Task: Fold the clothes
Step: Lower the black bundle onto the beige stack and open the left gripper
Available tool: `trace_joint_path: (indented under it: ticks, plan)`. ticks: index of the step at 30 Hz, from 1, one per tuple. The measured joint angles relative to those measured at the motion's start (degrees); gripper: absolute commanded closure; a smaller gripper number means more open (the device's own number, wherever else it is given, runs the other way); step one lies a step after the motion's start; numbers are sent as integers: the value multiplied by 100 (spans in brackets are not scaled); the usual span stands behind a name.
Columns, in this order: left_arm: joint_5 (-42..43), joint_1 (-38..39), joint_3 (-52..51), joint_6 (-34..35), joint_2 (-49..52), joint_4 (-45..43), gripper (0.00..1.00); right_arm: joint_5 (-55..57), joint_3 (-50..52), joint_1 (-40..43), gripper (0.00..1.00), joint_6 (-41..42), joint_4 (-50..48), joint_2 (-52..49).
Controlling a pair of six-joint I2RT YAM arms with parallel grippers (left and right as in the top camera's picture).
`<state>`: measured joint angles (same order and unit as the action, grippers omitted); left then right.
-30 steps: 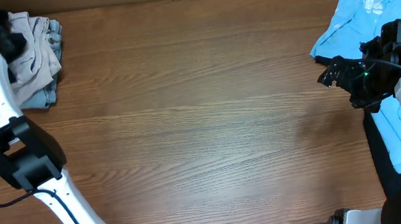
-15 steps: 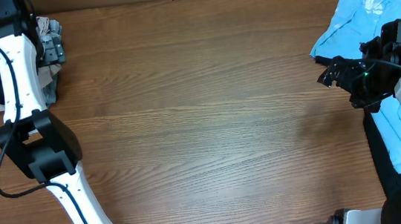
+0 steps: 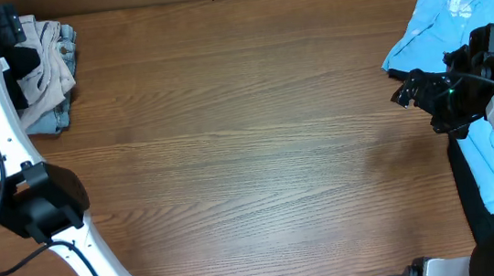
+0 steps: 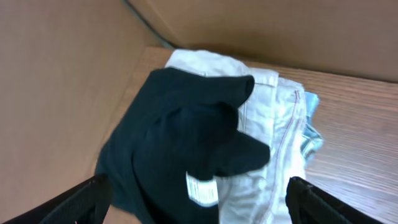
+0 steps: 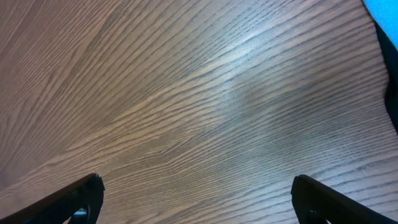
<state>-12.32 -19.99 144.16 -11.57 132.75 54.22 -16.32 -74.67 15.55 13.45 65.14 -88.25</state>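
Observation:
The black T-shirt lies bunched up on the pale folded clothes, so next the left gripper takes its raised folds [image 4: 239, 149] and presses them down flat onto the pile.
The black T-shirt [image 4: 180, 137] lies crumpled on a pile of pale folded clothes [image 4: 273, 124] at the table's far left corner, its white label [image 4: 202, 188] facing up. My left gripper [image 4: 199, 208] hovers open just above it, one finger on each side, holding nothing. From overhead this gripper [image 3: 14, 43] is over the pile [image 3: 49, 71], and the arm hides most of the black shirt. The light blue shirt [image 3: 454, 6] lies at the far right. My right gripper [image 3: 407, 89] stands open beside it, over bare wood [image 5: 199, 112].
A brown cardboard wall [image 4: 56, 81] runs close behind and to the left of the pile. More light blue cloth [image 3: 489, 163] and a dark strip [image 3: 465, 184] lie along the right edge under my right arm. The wooden table [image 3: 249, 156] spans the middle.
My left gripper has opened and let go of the black T-shirt, which now rests on the pale pile. The left arm swung right and back. The right arm has not moved.

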Motion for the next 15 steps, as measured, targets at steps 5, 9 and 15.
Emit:
trace_joint_path:
  ticks: [5, 9, 15]
  plan:
    - [11, 13, -13, -260, 610, -417, 10, -2, 0, 0, 0, 0, 0, 0]
    - [-37, 13, -48, -363, 1051, -452, 23, -2, 0, 0, 0, 0, 2, 0]
    - [-116, 13, -66, -365, 1204, -439, 88, -2, 0, 0, 0, 0, 4, 0]
